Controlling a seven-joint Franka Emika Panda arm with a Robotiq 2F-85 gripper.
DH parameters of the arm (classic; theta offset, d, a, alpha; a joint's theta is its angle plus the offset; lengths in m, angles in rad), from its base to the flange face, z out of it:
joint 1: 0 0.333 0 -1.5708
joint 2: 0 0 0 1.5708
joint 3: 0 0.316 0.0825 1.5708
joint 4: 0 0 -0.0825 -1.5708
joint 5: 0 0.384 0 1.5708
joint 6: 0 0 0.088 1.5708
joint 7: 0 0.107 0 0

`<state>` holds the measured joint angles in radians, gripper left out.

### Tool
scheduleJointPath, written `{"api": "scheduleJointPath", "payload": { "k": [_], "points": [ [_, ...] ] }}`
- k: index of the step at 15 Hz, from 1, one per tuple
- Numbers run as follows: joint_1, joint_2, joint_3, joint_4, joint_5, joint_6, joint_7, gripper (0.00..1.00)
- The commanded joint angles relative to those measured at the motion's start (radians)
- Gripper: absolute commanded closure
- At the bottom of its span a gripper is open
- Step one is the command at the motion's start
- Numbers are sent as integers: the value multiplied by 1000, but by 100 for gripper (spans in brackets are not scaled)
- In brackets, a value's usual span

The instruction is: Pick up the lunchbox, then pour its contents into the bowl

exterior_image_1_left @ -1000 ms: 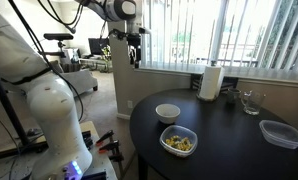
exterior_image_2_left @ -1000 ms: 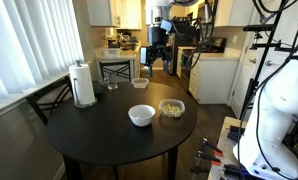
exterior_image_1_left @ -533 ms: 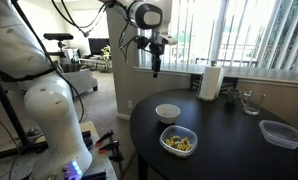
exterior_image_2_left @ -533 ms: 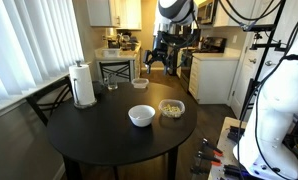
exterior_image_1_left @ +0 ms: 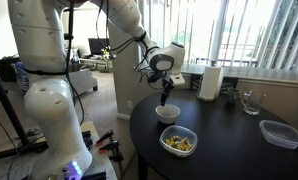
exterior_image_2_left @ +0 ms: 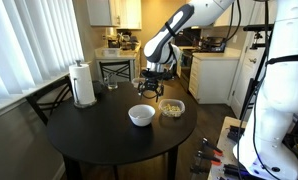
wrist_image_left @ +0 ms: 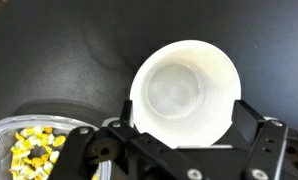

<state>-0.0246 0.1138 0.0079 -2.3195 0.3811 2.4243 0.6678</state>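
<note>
My gripper is to head next for the lunchbox's rim [exterior_image_1_left: 178,126] on the side nearest the white bowl, and it will close on the rim there.
The small white bowl [exterior_image_1_left: 167,113] stands empty on the round black table [exterior_image_1_left: 229,140], and it also shows in an exterior view [exterior_image_2_left: 141,115]. The clear lunchbox [exterior_image_1_left: 178,141] with yellow-green food sits right beside it, nearer the table edge [exterior_image_2_left: 171,108]. My gripper [exterior_image_1_left: 166,100] hangs open and empty just above the bowl, as an exterior view also shows [exterior_image_2_left: 149,92]. In the wrist view the bowl [wrist_image_left: 184,90] lies between my open jaws [wrist_image_left: 186,118]. The lunchbox [wrist_image_left: 34,150] with its loose contents [wrist_image_left: 36,148] is at the lower left.
A paper towel roll [exterior_image_1_left: 210,82] and a clear drinking glass [exterior_image_1_left: 251,101] stand at the table's far side. A larger greyish clear container [exterior_image_1_left: 282,133] lies near the table edge. Chairs [exterior_image_2_left: 49,98] stand around the table.
The arm has swung down from high beyond the table to just above the bowl. The bowl and lunchbox have not moved.
</note>
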Motion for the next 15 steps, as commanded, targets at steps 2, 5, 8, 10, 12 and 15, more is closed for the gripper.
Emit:
{"api": "scheduleJointPath", "payload": {
  "k": [2,5,8,10,12,15],
  "points": [
    [3,-9,-23,-84,120,143,91,0],
    [-7,-79,-66,-166,101,235,159,0],
    [-25,-104,-116,-215,12,298,269,0],
    [-30,-84,-129,-217,-79,329,365,0],
    [-26,-52,-137,-197,-193,330,479,0],
    [-5,9,-137,-133,-325,280,629,0]
  ]
}}
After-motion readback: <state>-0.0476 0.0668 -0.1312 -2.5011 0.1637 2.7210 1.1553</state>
